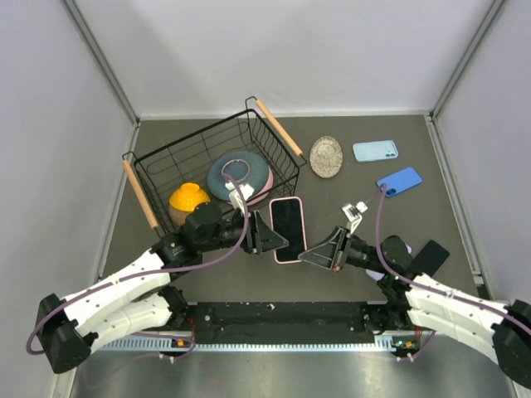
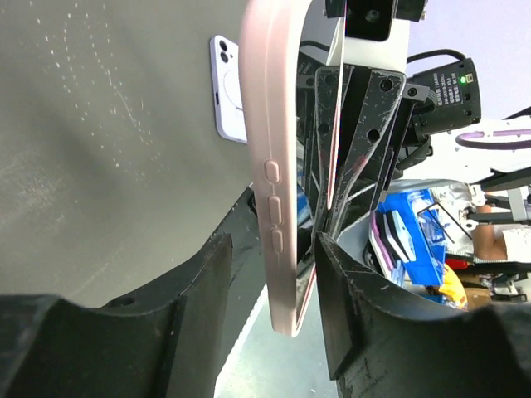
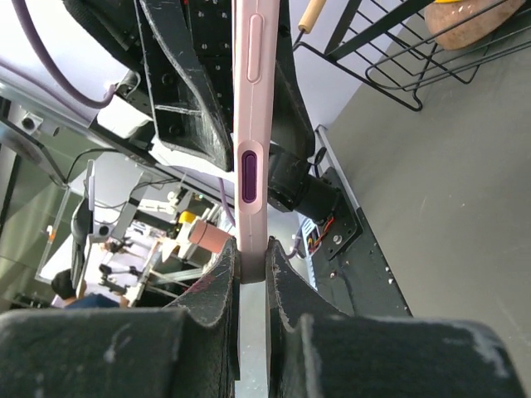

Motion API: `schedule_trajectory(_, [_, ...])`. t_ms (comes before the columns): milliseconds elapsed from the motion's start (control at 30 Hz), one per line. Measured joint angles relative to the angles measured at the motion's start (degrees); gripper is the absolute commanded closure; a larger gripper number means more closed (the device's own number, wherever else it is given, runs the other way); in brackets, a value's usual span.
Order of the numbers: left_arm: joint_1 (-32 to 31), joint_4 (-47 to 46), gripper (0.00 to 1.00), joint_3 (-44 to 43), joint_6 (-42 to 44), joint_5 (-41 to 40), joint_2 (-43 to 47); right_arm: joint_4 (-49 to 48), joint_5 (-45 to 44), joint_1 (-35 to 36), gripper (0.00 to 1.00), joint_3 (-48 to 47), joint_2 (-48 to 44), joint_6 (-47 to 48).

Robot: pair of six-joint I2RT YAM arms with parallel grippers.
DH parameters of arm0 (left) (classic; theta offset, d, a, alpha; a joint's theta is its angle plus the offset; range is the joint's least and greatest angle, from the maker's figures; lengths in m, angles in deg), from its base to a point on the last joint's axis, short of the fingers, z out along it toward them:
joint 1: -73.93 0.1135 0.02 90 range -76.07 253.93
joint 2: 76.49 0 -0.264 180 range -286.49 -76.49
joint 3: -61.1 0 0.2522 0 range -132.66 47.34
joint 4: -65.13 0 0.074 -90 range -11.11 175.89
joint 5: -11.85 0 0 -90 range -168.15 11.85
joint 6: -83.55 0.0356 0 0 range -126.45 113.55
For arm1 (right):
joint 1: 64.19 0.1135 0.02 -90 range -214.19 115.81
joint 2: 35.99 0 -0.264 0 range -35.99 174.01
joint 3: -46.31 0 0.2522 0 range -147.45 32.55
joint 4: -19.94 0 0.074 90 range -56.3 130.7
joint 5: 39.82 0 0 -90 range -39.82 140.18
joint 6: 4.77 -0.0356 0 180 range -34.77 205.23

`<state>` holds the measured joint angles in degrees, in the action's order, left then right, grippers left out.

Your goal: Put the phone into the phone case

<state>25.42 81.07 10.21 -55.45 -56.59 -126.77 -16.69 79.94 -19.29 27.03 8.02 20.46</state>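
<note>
The pink phone case, now held with the phone's screen facing up above the table's middle, will be let go by my right gripper on the table (image 1: 298, 253), in the space between the wire basket and the dark bar.
A phone with a dark screen lies in a pink phone case (image 1: 289, 228), held with the screen facing up above the table's middle. My right gripper (image 1: 325, 247) is shut on the case's long side; in the right wrist view the fingers (image 3: 217, 286) pinch the pink edge (image 3: 251, 166) with its purple button. My left gripper (image 1: 270, 236) stands at the opposite side, open. In the left wrist view the case (image 2: 274, 174) hangs between my spread fingers (image 2: 353, 290) with a gap on both sides. The phone's thin edge (image 2: 332, 157) seems to stand slightly off the case.
A black wire basket (image 1: 166, 162) with wooden handles holds a blue plate (image 1: 241, 174) and a yellow bowl (image 1: 189, 199) at back left. A round silver disc (image 1: 326, 156), a light blue phone (image 1: 375, 150) and a blue one (image 1: 399, 182) lie at back right.
</note>
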Motion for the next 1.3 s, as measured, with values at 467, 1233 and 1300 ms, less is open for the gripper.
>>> schedule_trajectory(467, [0.0,5.7,0.01,0.8,3.0,-7.9,3.4,25.2,-5.3,0.0,1.0,-0.3,-13.7,4.9])
schedule_trajectory(1233, [0.0,14.6,0.01,-2.2,11.2,-18.5,11.4,34.5,-14.3,0.0,1.0,-4.2,15.1,3.9])
schedule_trajectory(1300, [0.0,14.4,0.01,-2.2,11.2,-18.6,11.3,33.8,-14.3,0.5,1.0,-4.2,16.3,2.7])
